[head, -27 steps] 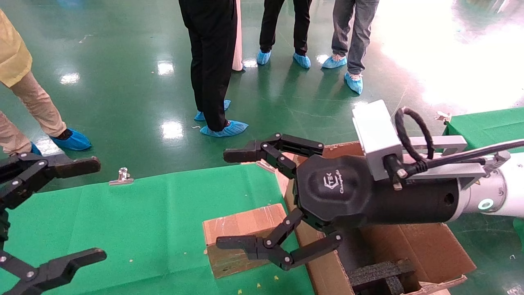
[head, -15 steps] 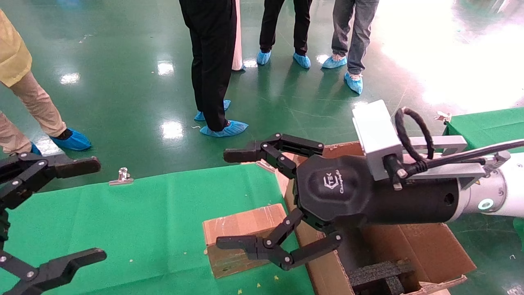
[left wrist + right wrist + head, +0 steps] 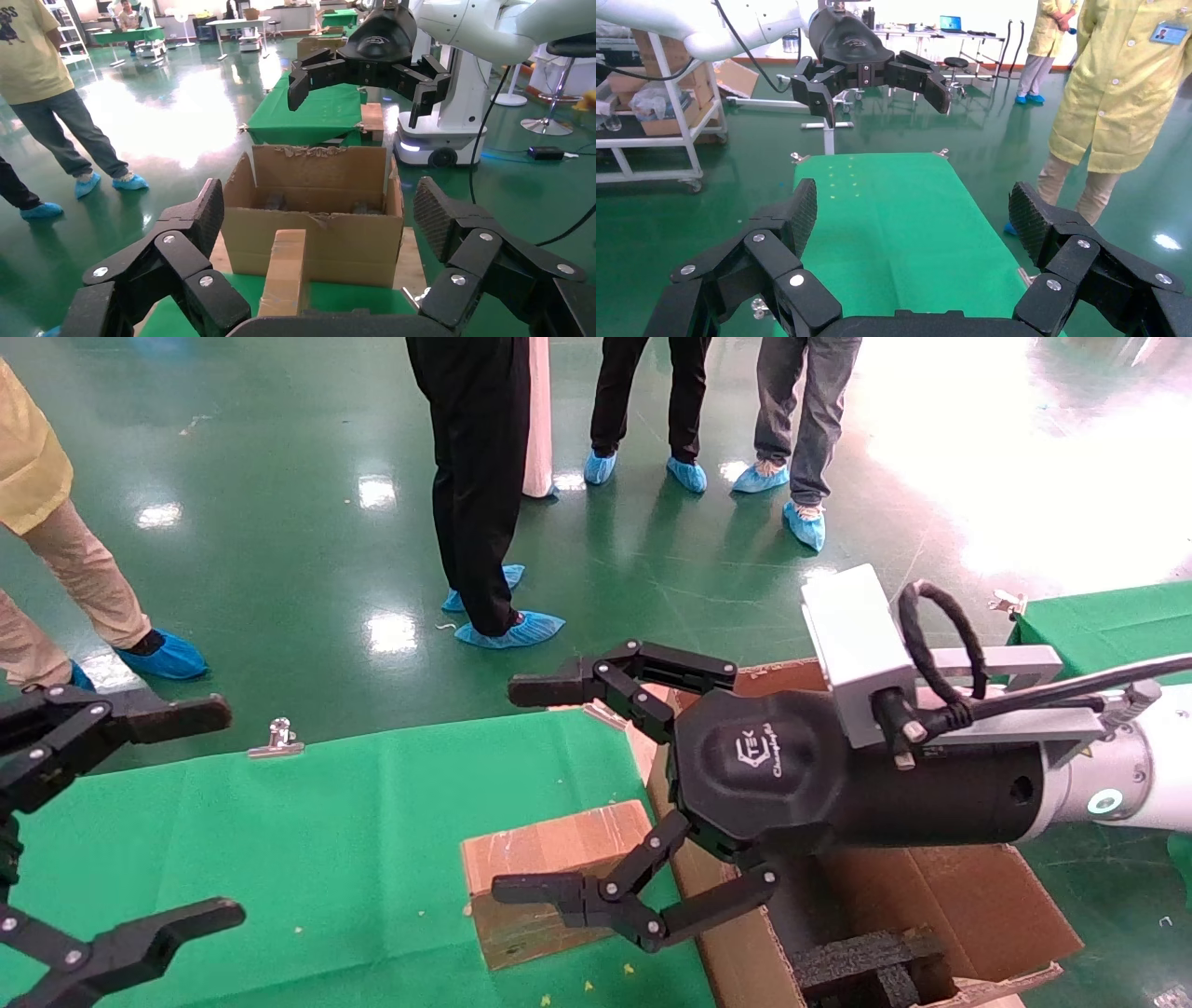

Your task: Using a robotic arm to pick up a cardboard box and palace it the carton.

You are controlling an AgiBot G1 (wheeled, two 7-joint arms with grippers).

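Next, I move my right gripper to the cardboard box's end (image 3: 617,836) beside the carton and close it there, with its fingers across the box's long sides.
The cardboard box (image 3: 549,882) lies flat on the green table (image 3: 307,840), right beside the carton (image 3: 968,905), whose black foam inserts (image 3: 866,966) show inside. The robotic arm (image 3: 1150,775) is my right one. Its right gripper (image 3: 512,789) is open and empty, hovering over the carton at the box's right end, with the lower finger above the box. My left gripper (image 3: 200,817) is open and empty at the table's left end. The left wrist view shows the box (image 3: 284,274), the carton (image 3: 316,232) and my left gripper (image 3: 320,210). The right wrist view shows my right gripper (image 3: 914,214) and bare cloth; the box is hidden there.
Several people in blue shoe covers stand on the glossy green floor beyond the table (image 3: 484,477). A metal clip (image 3: 277,738) holds the cloth at the far edge. A second green table (image 3: 1108,626) stands at the right.
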